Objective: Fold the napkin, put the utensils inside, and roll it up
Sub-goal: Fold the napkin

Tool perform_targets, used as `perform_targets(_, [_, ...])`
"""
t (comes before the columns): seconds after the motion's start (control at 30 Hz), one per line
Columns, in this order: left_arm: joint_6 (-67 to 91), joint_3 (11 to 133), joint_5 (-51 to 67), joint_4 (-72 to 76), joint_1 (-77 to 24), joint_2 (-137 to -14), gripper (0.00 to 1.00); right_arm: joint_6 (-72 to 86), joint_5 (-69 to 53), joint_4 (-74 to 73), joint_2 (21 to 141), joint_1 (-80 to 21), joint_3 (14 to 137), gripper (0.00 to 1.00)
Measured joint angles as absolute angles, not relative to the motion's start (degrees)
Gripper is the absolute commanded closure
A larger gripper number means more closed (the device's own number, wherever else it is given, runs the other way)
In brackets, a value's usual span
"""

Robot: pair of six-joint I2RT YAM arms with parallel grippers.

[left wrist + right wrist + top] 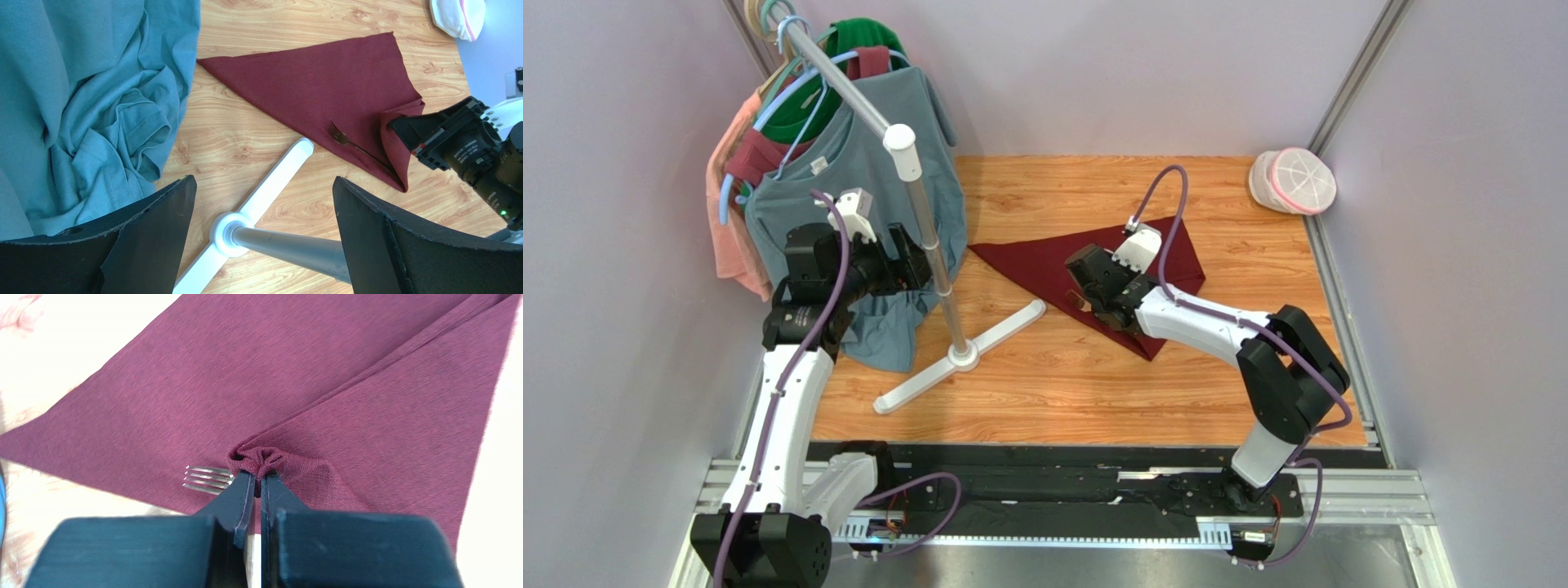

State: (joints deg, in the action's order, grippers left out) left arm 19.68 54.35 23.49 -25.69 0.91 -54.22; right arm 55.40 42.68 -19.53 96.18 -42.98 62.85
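I can see the fork's tines sticking out past the napkin's bunched corner, so I should lay the corner down with my right gripper and take the napkin's edge nearer the tines (239, 454).
The maroon napkin (1063, 272) lies folded into a triangle on the wooden table; it also shows in the left wrist view (319, 86) and the right wrist view (245, 386). The slim metal fork (356, 146) lies on its near edge, tines (205, 479) showing beside the right fingers. My right gripper (1097, 304) is shut on a bunched corner of the napkin (261, 460), lifted over the fork handle. My left gripper (264, 226) is open and empty beside the grey rack pole, up by the hanging shirts.
A clothes rack with a grey pole (928, 233) and white T-shaped base (959, 358) stands at left, hung with a teal shirt (854, 184) and others. A white mesh pouch (1293, 180) lies at the back right corner. Grey walls enclose the table.
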Motion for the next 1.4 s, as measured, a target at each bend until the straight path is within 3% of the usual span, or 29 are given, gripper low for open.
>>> perform_targets(0.43, [19.73, 54.11, 23.49, -25.43, 0.91, -54.24, 0.09, 53.47, 40.82, -16.97, 101.08, -46.13, 64.25, 0.97])
perform_targets(0.47, [19.77, 54.11, 23.51, -25.43, 0.91, -54.24, 0.09, 53.45, 40.69, -16.91, 101.34, -46.19, 64.29, 0.93])
perform_targets(0.5, [19.86, 54.08, 23.51, -25.41, 0.91, -54.24, 0.09, 53.28, 40.47, -16.95, 101.73, -46.28, 64.49, 0.79])
perform_targets(0.6, [19.99, 54.08, 23.51, -25.41, 0.91, -54.24, 0.09, 52.93, 39.7, -16.8, 103.18, -46.35, 65.58, 0.54])
perform_targets(0.7, [20.14, 54.08, 23.51, -25.41, 0.91, -54.24, 0.09, 52.58, 38.37, -16.62, 104.22, -46.37, 66.48, 0.43])
perform_targets(0.93, [20.23, 54.08, 23.49, -25.41, 0.91, -54.24, 0.09, 50.19, 36.03, -15.97, 103.66, -45.89, 69.3, 0.39])
perform_targets(1.0, [20.25, 54.08, 23.49, -25.41, 0.91, -54.24, 0.09, 48.45, 34.63, -15.99, 101.16, -45.34, 69.1, 0.16])
perform_targets(1.2, [20.29, 54.08, 23.53, -25.39, 0.91, -54.24, 0.09, 42.96, 29.78, -15.03, 88.42, -41.19, 65.12, 0.18])
perform_targets(1.4, [20.47, 53.54, 23.38, -24.8, 0.91, -54.24, 0.11, 37.58, 17.41, -10.68, 78.76, -33.93, 52.47, 0.2])
